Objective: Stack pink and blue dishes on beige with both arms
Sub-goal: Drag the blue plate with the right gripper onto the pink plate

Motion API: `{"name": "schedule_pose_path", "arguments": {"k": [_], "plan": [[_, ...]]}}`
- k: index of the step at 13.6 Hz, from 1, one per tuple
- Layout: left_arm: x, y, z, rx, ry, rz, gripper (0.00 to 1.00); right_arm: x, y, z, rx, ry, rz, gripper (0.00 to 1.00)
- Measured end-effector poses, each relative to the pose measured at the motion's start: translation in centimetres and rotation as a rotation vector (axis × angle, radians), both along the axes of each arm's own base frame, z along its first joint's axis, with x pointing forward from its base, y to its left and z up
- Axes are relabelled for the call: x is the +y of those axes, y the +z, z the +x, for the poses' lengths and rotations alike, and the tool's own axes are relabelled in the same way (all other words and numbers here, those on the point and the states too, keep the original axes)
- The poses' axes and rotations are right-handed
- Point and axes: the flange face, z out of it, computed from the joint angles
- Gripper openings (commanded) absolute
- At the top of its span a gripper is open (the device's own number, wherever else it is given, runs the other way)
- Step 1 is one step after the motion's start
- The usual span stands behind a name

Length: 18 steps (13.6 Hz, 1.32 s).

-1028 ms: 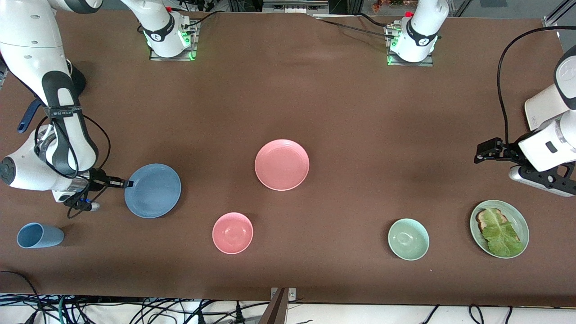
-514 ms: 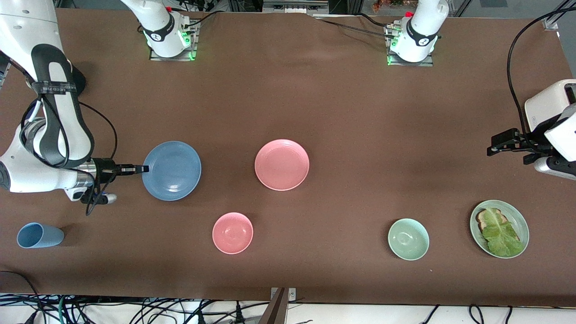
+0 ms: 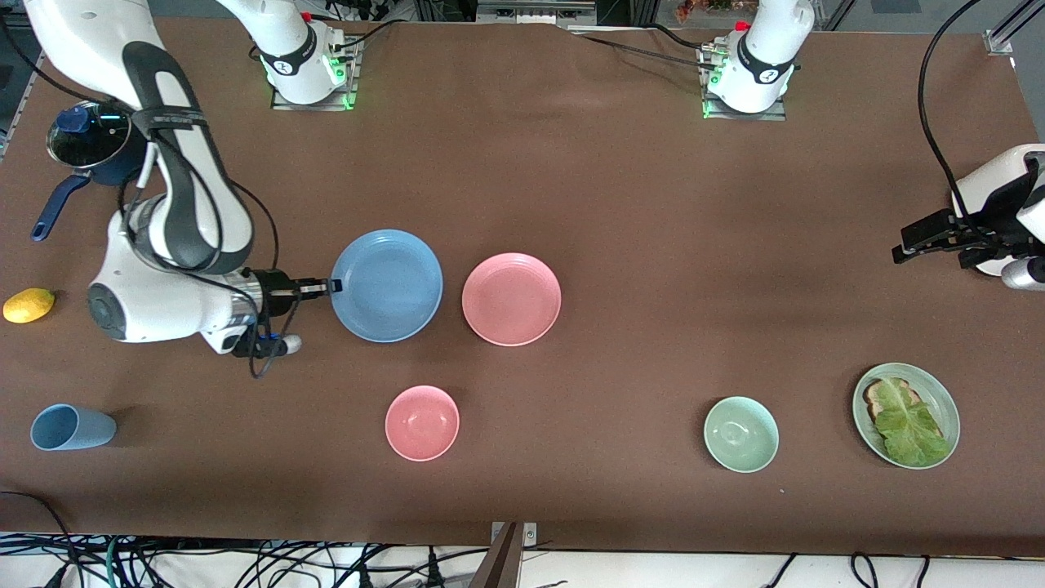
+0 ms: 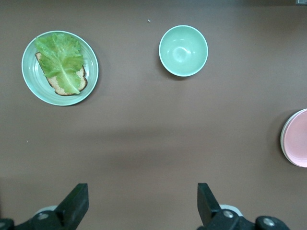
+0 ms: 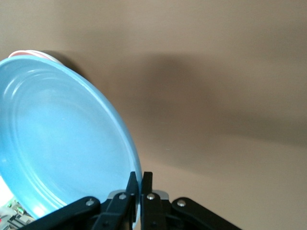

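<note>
Next, my right gripper sets the blue plate down squarely on top of the pink plate (image 3: 511, 298) in the middle of the table and lets go of it there.
My right gripper (image 3: 331, 286) is shut on the rim of the blue plate (image 3: 387, 286) and holds it up over the table, right beside the pink plate (image 3: 511, 299). In the right wrist view the fingers (image 5: 140, 184) pinch the blue plate's (image 5: 57, 143) edge, and the plate hangs tilted. The pink plate lies flat at mid-table. A pale edge shows under its rim (image 4: 283, 143) in the left wrist view; I cannot tell if that is the beige plate, which shows nowhere else. My left gripper (image 3: 904, 243) waits open and holding nothing (image 4: 142, 191) over the left arm's end of the table.
A deep pink bowl (image 3: 422, 422), a pale green bowl (image 3: 741, 434) and a green plate (image 3: 947, 400) with toast and lettuce stand nearer the camera. A light blue cup (image 3: 69, 427), a lemon (image 3: 28, 305) and a dark lidded pot (image 3: 86, 143) sit at the right arm's end.
My right arm has carried the blue plate from near the cup toward mid-table, up to the pink plate. The left gripper has drawn back toward its end of the table.
</note>
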Motion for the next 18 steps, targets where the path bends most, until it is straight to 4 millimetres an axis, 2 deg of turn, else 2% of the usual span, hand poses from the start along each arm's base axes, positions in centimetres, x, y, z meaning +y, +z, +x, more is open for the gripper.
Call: {"name": "schedule_pose_path", "arguments": {"k": [3, 6, 10, 13, 14, 18], "plan": [[-0.5, 1.4, -1.1, -0.017, 0.009, -0.005, 1.0, 8.9, -0.9, -1.6, -0.039, -0.034, -0.052, 0.0], [0.6, 2.9, -2.5, -0.016, 0.025, -0.009, 1.0, 14.2, -3.2, -2.9, -0.075, -0.058, -0.075, 0.0], [0.3, 3.4, -3.7, -0.01, 0.015, 0.005, 1.0, 16.9, -6.8, -3.7, -0.098, -0.052, -0.084, 0.0], [0.5, 3.0, -4.8, 0.009, 0.01, 0.037, 1.0, 18.3, -8.2, -4.4, -0.106, -0.04, -0.087, 0.0], [0.1, 3.1, -5.3, 0.011, -0.001, 0.054, 1.0, 18.5, -8.5, -4.5, -0.105, -0.038, -0.088, 0.0], [-3.6, 4.6, -7.0, -0.005, -0.042, 0.11, 1.0, 19.1, -9.3, -4.7, -0.118, -0.039, -0.088, 0.0]]}}
